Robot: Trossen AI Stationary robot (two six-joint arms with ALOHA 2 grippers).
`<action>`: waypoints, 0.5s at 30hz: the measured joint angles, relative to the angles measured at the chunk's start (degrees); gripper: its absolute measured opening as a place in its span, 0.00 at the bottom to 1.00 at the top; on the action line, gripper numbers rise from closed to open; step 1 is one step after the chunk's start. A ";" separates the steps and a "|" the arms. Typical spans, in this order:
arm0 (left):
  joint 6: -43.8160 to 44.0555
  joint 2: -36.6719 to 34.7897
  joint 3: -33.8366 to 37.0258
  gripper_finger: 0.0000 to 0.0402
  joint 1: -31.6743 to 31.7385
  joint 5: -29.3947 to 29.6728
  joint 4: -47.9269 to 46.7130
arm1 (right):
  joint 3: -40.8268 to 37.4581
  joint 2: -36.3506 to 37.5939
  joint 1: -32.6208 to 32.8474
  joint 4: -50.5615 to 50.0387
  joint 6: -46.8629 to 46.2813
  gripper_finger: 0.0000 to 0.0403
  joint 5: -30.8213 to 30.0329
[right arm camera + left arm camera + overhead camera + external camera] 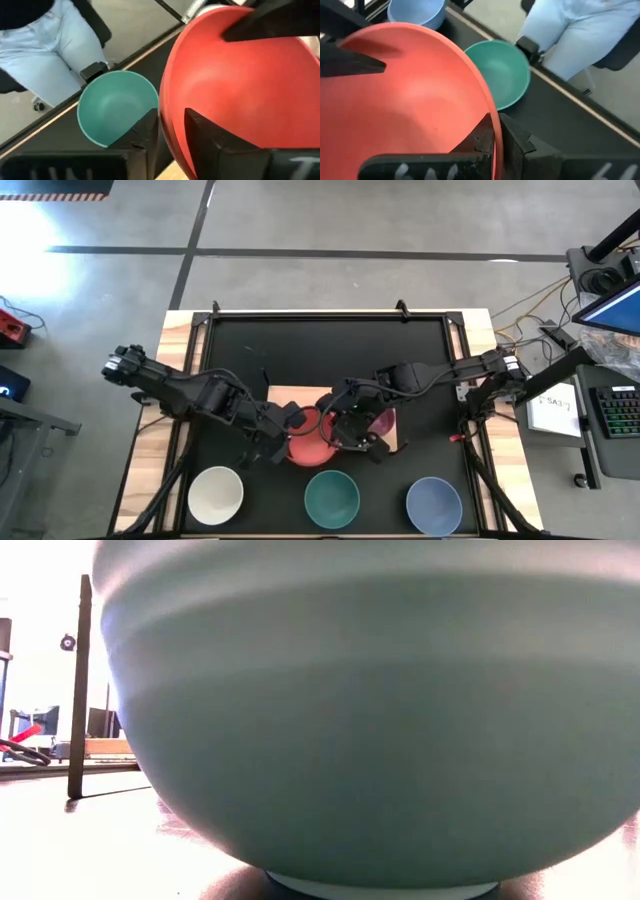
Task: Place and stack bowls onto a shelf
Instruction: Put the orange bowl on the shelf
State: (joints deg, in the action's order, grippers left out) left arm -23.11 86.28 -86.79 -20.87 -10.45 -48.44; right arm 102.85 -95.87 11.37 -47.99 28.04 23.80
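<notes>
Next, my left gripper puts down and releases the red bowl on the bare end of the light-wood shelf (306,411), beside the magenta bowl.
The red bowl (308,444) is at the near edge of the light-wood shelf (290,394), mid-table. My left gripper (281,432) is at its left side and my right gripper (346,432) at its right side, the left shut on its rim, the right open around it. A magenta bowl (385,420) sits on the shelf, partly hidden by the right arm. The white bowl (216,495), teal bowl (332,498) and grey-blue bowl (434,505) stand in a row by the near edge. The teal bowl (380,720) fills the low view, resting on its foot. The other small bowls are hidden. My left gripper (495,125) pinches the red bowl's rim (489,107) on its left side, one finger inside the bowl and one outside. It comes slanting from the table's left. My right gripper (167,120) is open around the opposite rim (164,102), one finger inside and one outside, coming from the right. Whether the bowl is lifted clear, I cannot tell.
The black tabletop (330,350) stretches beyond the shelf toward the far edge. A seated person in light trousers (570,35) is just past the near edge. A desk with keyboard and screen (615,380) stands off the table's right side.
</notes>
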 joint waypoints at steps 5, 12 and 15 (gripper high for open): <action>0.74 0.80 -0.08 0.00 1.31 0.13 -0.85 | -0.05 2.68 -1.09 -5.15 -3.08 0.32 -6.60; 1.71 0.83 -0.08 0.00 2.02 0.44 -1.21 | -0.05 5.66 -2.19 -6.58 -5.57 0.38 -13.15; 3.16 1.60 -0.04 0.00 2.34 4.69 -1.21 | -0.05 7.59 -2.53 -8.00 -6.72 0.39 -21.72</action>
State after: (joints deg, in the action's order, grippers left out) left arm -19.96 87.89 -86.83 -18.53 -5.76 -49.65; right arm 102.80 -88.28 8.84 -55.99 21.32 2.09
